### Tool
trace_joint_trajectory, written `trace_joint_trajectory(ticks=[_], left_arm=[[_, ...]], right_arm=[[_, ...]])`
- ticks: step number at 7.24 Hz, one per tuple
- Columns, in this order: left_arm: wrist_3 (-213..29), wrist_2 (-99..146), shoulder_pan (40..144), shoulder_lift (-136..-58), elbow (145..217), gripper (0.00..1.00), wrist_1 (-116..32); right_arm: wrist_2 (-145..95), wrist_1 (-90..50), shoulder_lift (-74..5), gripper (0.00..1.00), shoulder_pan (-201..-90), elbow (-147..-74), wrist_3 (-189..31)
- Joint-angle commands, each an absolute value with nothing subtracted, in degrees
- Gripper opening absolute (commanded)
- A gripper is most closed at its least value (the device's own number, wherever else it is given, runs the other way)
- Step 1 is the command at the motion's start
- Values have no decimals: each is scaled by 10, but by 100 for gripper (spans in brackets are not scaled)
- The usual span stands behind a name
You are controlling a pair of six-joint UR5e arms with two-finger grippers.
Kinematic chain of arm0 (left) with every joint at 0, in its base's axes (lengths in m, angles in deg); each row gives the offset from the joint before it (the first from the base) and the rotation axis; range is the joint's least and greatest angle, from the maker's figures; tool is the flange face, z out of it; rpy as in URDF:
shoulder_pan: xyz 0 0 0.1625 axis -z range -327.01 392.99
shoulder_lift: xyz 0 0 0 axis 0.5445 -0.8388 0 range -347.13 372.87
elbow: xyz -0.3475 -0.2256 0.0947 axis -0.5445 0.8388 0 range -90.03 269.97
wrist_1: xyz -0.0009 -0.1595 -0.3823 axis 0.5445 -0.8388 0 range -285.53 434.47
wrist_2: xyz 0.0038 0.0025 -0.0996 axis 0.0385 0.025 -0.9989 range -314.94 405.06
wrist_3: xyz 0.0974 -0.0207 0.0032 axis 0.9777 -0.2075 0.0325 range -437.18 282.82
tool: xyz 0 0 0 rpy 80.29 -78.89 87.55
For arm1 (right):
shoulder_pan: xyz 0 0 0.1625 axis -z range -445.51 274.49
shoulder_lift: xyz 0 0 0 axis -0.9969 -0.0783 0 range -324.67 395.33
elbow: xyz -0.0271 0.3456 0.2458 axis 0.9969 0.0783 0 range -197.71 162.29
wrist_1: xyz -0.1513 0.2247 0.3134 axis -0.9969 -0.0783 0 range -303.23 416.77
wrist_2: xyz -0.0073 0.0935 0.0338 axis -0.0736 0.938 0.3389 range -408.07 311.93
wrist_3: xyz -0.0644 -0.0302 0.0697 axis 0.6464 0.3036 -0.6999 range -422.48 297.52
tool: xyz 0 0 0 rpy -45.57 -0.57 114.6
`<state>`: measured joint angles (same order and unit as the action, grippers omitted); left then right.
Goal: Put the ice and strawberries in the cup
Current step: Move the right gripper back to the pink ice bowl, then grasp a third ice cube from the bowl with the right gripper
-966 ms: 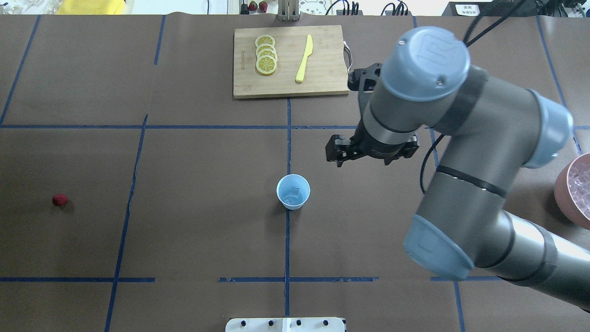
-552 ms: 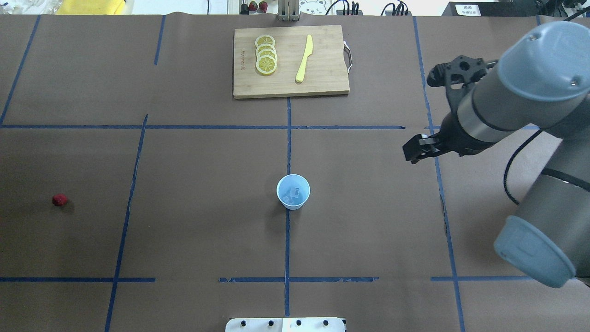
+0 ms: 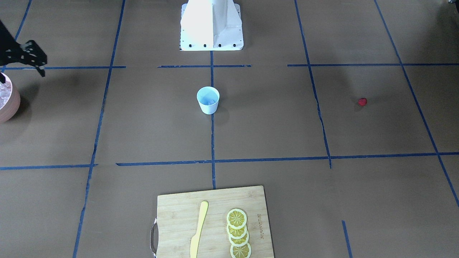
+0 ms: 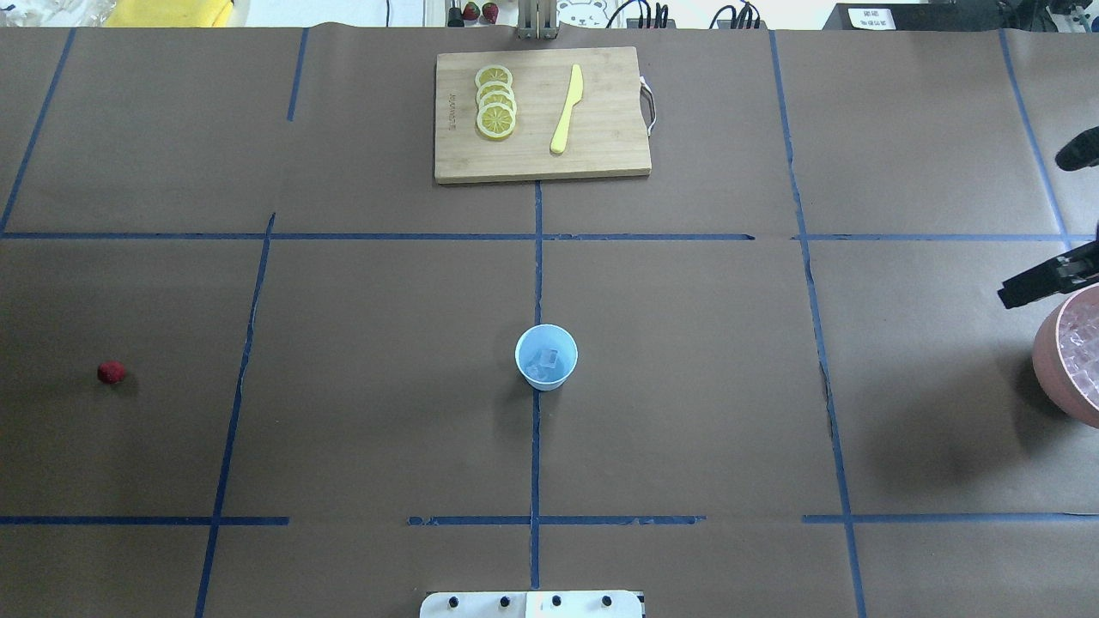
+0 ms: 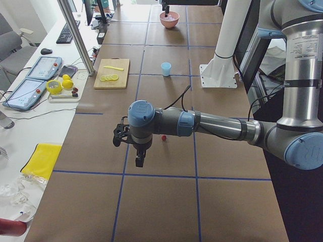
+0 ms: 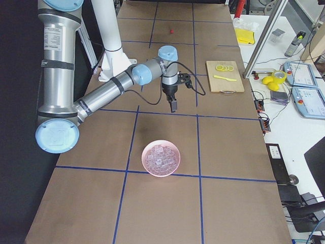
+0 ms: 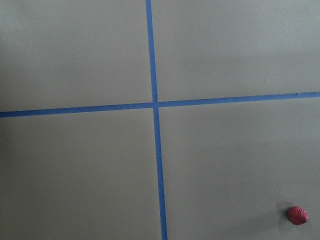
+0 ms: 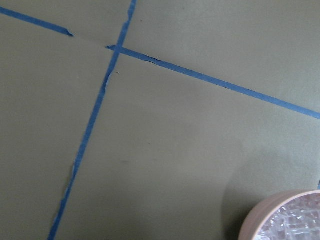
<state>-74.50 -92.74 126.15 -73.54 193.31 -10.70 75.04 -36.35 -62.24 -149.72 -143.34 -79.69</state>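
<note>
A piece of the ice piled inside (image 3: 2,91) the pink bowl is next, so next my right gripper reaches in and closes on it.
The pale blue cup (image 4: 546,357) stands upright at the table's middle with ice chunks (image 4: 544,364) inside; it also shows in the front view (image 3: 208,100). More ice (image 6: 160,157) fills the pink bowl. The red strawberry (image 4: 111,372) lies alone far left, and shows in the left wrist view (image 7: 298,215). My right gripper (image 4: 1043,285) hangs just beside the bowl at the right edge, only partly in view, jaws spread and empty. My left gripper (image 5: 139,159) hovers near the strawberry (image 5: 164,137); I cannot tell whether it is open.
The pink bowl (image 4: 1049,365) sits at the right edge, its rim in the right wrist view (image 8: 280,212). A wooden cutting board (image 4: 541,163) at the back holds lemon slices (image 4: 495,101) and a yellow knife (image 4: 567,109). Blue tape lines grid the brown table.
My right arm has swept from beside the cup far to the right, to the pink bowl's edge. The cup, ice in it and strawberry have not moved.
</note>
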Motion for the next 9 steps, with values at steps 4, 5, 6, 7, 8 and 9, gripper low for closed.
trace_joint_trajectory(ticks=[4, 5, 6, 7, 8, 9], left_arm=[[-746, -928, 1262, -736, 1935, 100, -107], [-746, -928, 1262, -736, 1937, 100, -107], [-746, -928, 1262, -736, 1939, 100, -107], [-746, -928, 1262, -736, 1939, 100, -107], [-746, -928, 1262, -736, 1939, 100, -107], [-746, -928, 1262, -736, 1940, 100, -107]], right_arm=[[788, -200, -714, 99, -1598, -1281, -619], [789, -141, -718, 98, -1598, -1242, -631], [789, -132, -724, 97, -1597, -1226, -644], [790, -132, -729, 90, -1597, -1218, -643], [789, -132, -733, 85, -1592, -1213, -637], [787, -132, -733, 81, -1570, -1212, -640]])
